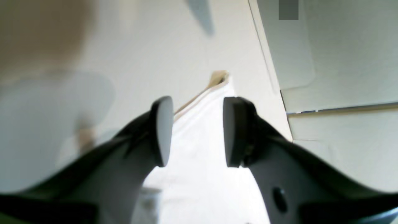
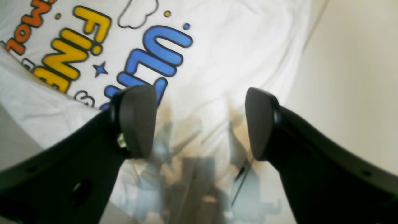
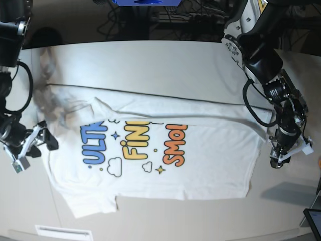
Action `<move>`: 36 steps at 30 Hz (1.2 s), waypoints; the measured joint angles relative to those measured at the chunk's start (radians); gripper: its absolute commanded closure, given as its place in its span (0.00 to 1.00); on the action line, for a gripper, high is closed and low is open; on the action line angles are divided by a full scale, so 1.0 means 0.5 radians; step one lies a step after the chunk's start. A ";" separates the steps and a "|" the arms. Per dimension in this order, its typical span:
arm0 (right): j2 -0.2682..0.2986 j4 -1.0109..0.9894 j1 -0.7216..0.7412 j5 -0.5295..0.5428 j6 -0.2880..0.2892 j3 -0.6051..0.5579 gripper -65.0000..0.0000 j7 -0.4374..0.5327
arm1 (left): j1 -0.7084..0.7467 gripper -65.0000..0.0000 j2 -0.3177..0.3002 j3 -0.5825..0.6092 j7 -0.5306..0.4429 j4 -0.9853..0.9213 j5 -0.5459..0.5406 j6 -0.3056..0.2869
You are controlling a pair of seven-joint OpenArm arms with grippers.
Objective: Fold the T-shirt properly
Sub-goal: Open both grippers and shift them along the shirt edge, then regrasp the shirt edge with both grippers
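The T-shirt's near part lies rumpled beside the blue letters; my right hand should take the cloth [image 3: 75,99] at the edge closest to my base and pull it taut.
The T-shirt [image 3: 210,165] lies spread on the white table [image 3: 150,60], print side up, with blue, yellow and orange letters. In the base view my right gripper [image 3: 42,143] sits at the shirt's left edge, beside the blue letters. Its wrist view shows the gripper [image 2: 202,124] open above the white cloth [image 2: 236,46], with nothing between the fingers. My left gripper [image 3: 279,160] hangs just off the shirt's right edge. Its wrist view shows it [image 1: 197,132] open too, over a strip of white cloth [image 1: 202,180], gripping nothing.
Cables and a blue object [image 3: 145,2] line the table's far edge. A white strip [image 3: 62,233] lies at the front left edge. A dark device [image 3: 313,218] sits at the lower right corner. The table's edge [image 1: 264,56] runs close beside the left gripper.
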 measured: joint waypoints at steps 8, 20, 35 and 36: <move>0.119 0.476 -0.352 0.024 0.019 -0.197 0.34 0.303 | 0.208 0.60 -0.097 0.388 -0.003 0.595 -0.004 -0.256; -0.379 0.781 -0.700 -1.434 0.032 -0.188 0.96 0.404 | 1.170 1.00 -0.101 0.369 0.002 1.366 0.061 -0.240; -0.613 0.836 -0.758 -1.781 0.031 -0.183 1.00 0.526 | 1.083 1.00 0.137 0.385 0.029 0.921 0.518 -0.236; -0.613 0.836 -0.767 -1.782 0.030 -0.182 1.00 0.524 | 1.064 1.00 0.139 0.388 0.029 0.898 0.513 -0.243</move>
